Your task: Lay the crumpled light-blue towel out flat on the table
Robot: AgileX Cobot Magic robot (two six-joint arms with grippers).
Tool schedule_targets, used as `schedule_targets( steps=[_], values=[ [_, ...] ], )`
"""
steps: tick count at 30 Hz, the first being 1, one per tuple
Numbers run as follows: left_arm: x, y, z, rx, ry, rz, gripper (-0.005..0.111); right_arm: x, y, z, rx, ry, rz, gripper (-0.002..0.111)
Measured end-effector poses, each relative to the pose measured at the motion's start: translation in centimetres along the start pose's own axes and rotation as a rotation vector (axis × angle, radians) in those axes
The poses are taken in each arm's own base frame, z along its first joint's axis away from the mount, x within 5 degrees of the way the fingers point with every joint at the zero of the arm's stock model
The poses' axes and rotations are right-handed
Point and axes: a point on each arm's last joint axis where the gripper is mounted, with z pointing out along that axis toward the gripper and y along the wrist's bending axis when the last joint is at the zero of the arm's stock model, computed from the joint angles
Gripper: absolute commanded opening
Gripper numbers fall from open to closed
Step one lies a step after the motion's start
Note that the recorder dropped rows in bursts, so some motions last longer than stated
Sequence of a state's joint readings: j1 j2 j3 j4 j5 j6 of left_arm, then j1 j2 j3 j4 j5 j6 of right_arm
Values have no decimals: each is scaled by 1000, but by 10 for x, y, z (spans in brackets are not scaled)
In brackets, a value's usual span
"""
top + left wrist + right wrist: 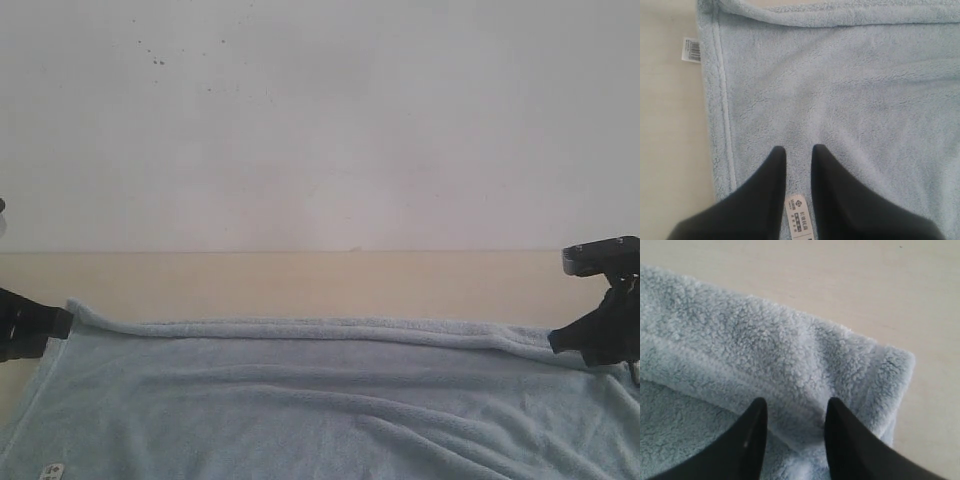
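The fold's end near my right gripper slants away from the wall, so next my right gripper pinches the towel's folded hem (796, 426) and draws it toward the wall.
The light-blue towel (320, 400) lies spread wide across the table (300, 285), with its far edge turned over into a long narrow fold (330, 327). My left gripper (60, 322) is by the towel's left end. In its wrist view the gripper (799, 149) is open a little above flat towel (840, 90), gripping nothing, with a white label (800, 217) showing between the fingers. My right gripper (555, 342) is at the fold's right end. There the gripper (796, 402) is open, its fingers astride the folded hem of the towel (765, 340) near the corner.
A white wall (320, 120) rises right behind the table's far edge. A barcode tag (691, 49) sticks out from the towel's hemmed side onto bare table (665, 125). Another small label (50, 470) lies at the towel's near left. Bare table (840, 280) lies past the right corner.
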State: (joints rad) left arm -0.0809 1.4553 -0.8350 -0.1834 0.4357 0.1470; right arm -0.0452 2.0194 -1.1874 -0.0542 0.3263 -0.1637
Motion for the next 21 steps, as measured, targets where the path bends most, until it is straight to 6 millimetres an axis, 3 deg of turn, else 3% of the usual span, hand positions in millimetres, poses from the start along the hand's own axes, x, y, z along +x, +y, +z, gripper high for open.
schedule_targets(
  steps=[8, 11, 13, 19, 21],
  values=[
    [0, 0, 0, 0, -2, 0, 18, 0, 0, 0, 0, 0, 0, 30],
    [0, 0, 0, 0, -2, 0, 18, 0, 0, 0, 0, 2, -13, 48],
    [0, 0, 0, 0, -2, 0, 18, 0, 0, 0, 0, 2, -18, 54],
    [-1, 0, 0, -1, -6, 0, 18, 1, 0, 1, -1, 7, -36, 28],
    [-1, 0, 0, -1, -6, 0, 18, 1, 0, 2, -1, 4, -38, 25]
  ],
)
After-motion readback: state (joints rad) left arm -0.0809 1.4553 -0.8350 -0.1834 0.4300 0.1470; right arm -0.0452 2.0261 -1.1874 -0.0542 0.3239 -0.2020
